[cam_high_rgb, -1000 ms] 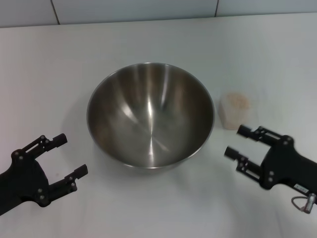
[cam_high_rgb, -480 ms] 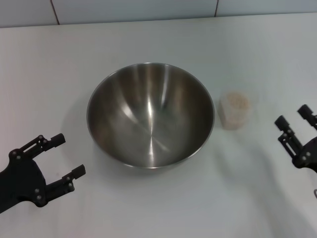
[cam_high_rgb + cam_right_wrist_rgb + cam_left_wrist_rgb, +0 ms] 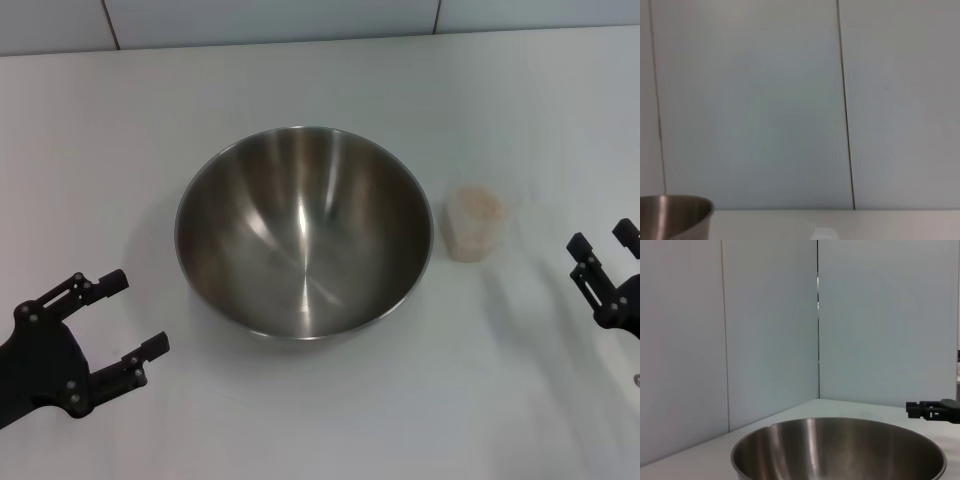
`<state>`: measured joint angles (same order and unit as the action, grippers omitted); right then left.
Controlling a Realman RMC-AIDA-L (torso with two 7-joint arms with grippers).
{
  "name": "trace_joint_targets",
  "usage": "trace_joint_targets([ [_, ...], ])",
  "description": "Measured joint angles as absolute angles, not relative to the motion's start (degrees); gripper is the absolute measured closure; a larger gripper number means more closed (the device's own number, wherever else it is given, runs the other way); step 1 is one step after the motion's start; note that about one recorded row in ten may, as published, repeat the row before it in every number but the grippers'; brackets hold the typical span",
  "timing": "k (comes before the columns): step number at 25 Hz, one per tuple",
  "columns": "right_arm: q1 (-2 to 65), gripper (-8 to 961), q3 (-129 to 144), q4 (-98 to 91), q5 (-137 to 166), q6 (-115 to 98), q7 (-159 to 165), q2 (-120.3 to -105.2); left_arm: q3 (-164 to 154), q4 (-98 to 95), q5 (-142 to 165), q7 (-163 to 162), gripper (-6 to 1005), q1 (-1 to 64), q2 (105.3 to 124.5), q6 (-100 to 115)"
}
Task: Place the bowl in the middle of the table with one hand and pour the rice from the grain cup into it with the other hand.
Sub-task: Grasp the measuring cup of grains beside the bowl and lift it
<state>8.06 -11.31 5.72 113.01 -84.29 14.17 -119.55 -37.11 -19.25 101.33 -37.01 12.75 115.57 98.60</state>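
Observation:
Next, I close my right gripper on the grain cup's rim (image 3: 514, 188) (image 3: 835, 234), on the side that faces away from the steel bowl.
The large steel bowl (image 3: 305, 232) stands empty in the middle of the white table (image 3: 300, 80); it also shows in the left wrist view (image 3: 840, 450) and the right wrist view (image 3: 672, 215). The small clear grain cup (image 3: 474, 222) stands upright just right of the bowl, with rice (image 3: 479, 203) inside. My left gripper (image 3: 128, 315) is open and empty, at the front left of the bowl. My right gripper (image 3: 603, 242) is open and empty at the right edge, well right of the cup; it shows far off in the left wrist view (image 3: 932, 410).
A pale panelled wall (image 3: 300, 18) runs along the table's far edge. Bare table surface lies in front of the bowl and behind it.
My right gripper has drawn back from just in front of the cup to the right edge of the view. My left gripper has shifted slightly toward the front left. Bowl and cup have not moved.

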Motion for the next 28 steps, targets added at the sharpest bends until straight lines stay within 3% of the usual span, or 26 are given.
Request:
trace_joint_targets([
  [28, 14.09, 377, -12.03, 5.47, 113.12, -77.09, 14.19, -119.35, -36.91, -19.35, 101.06, -37.00, 205, 12.68, 115.53, 98.60],
])
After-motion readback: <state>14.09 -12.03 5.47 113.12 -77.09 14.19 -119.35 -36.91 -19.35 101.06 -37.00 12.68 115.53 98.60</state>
